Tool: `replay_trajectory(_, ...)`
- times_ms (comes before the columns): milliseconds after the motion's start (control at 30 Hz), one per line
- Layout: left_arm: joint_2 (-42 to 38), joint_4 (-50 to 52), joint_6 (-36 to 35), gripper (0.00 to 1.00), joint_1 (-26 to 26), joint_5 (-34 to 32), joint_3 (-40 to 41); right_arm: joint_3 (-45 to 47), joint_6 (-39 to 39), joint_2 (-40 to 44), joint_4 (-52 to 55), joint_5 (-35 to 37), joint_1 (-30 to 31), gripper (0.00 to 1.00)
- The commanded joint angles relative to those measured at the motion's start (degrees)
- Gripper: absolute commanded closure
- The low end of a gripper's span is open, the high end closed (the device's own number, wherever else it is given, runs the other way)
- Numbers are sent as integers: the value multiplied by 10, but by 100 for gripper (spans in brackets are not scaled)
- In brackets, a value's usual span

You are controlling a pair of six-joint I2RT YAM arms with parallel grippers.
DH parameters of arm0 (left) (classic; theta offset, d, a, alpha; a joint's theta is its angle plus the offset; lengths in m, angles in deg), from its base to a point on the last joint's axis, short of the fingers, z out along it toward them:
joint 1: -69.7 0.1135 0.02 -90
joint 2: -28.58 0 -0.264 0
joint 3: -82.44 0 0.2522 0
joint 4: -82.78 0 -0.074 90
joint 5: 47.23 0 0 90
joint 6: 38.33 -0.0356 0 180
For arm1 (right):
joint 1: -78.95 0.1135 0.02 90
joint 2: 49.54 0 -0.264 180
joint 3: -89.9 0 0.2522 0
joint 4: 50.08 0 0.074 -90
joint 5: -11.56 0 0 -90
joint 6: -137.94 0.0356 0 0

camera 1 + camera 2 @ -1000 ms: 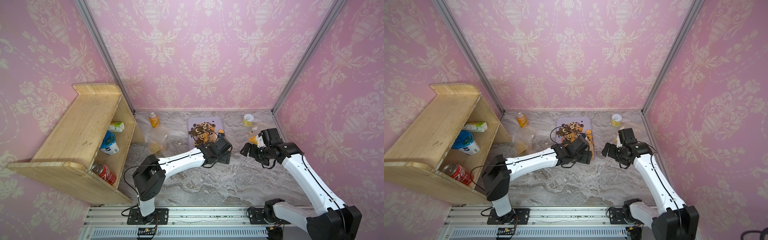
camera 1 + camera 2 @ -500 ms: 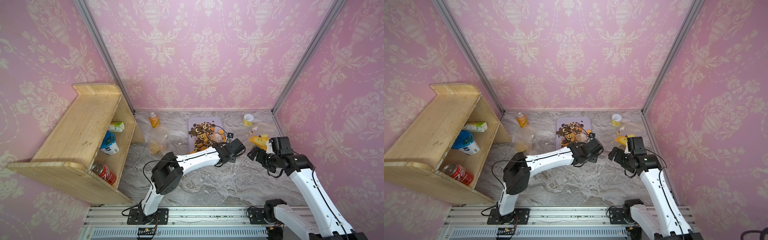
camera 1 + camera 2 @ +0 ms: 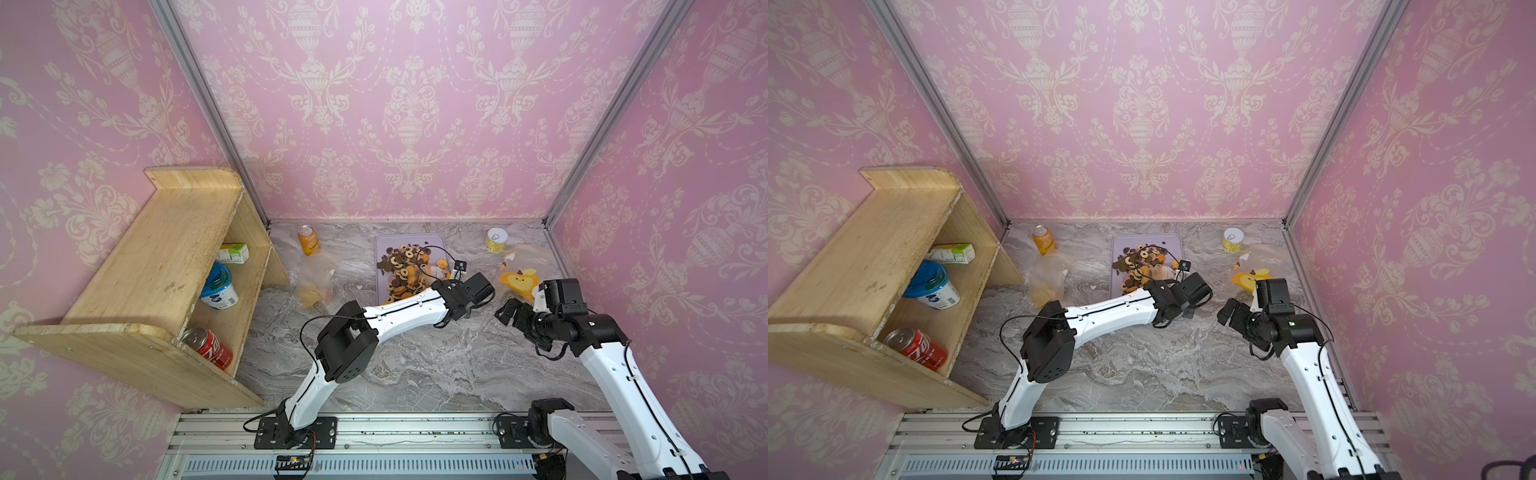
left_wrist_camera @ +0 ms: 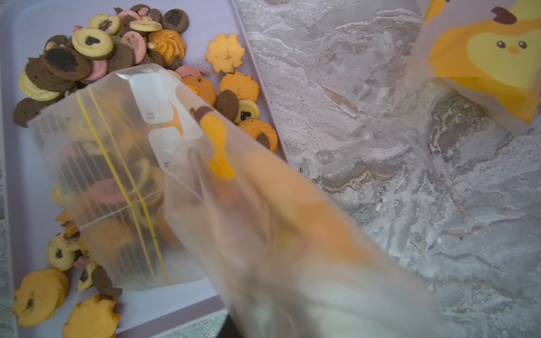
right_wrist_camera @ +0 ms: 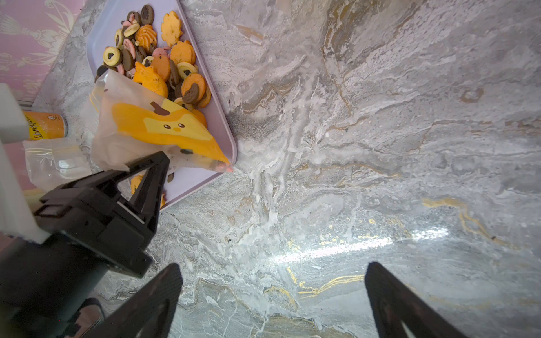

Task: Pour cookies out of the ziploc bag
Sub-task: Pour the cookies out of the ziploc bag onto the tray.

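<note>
Next, I pinch that corner (image 5: pixel 217 160) with my right gripper, because the bag's bottom corner hangs loose past the tray's edge while only my left gripper is on the bag's side.
Several cookies (image 3: pixel 401 266) (image 4: pixel 87 55) lie heaped on a lavender tray (image 3: pixel 415 240) (image 5: pixel 199 181) at the back middle of the marble table. A clear ziploc bag (image 4: pixel 205 190) (image 5: pixel 152 128) with a yellow cartoon face hangs tilted over the tray's near corner, its zip mouth down among the cookies. My left gripper (image 5: pixel 158 161) is shut on the bag's upper end. In the left wrist view the bag hides the jaws. My right gripper (image 5: pixel 272 269) (image 3: pixel 509 311) stands open and holds nothing, over bare marble to the right of the tray.
A second clear bag with a yellow face (image 3: pixel 519 280) lies at the right, by a yellow can (image 3: pixel 496 240). Another crumpled bag (image 3: pixel 316 278) and an orange can (image 3: pixel 308 240) sit left of the tray. A wooden shelf (image 3: pixel 166 257) holding cans stands far left.
My left gripper has closed on the bag and its arm has reached further right along the tray. My right arm has drawn back to the right, its jaws still wide.
</note>
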Motion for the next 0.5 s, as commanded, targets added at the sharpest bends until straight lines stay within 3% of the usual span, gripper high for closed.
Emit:
replay_trajectory(0,-14,1,-3,91,21,-1,12,11,-1,4,-9,-19,-3,0)
replay_trajectory(300,-60,-53,12,98,70,55,87,22,-21,-44,-72,-87,-1,3)
replay_trajectory(467,-85,-92,30,98,105,115,129,12,-26,-102,-114,-102,35,9)
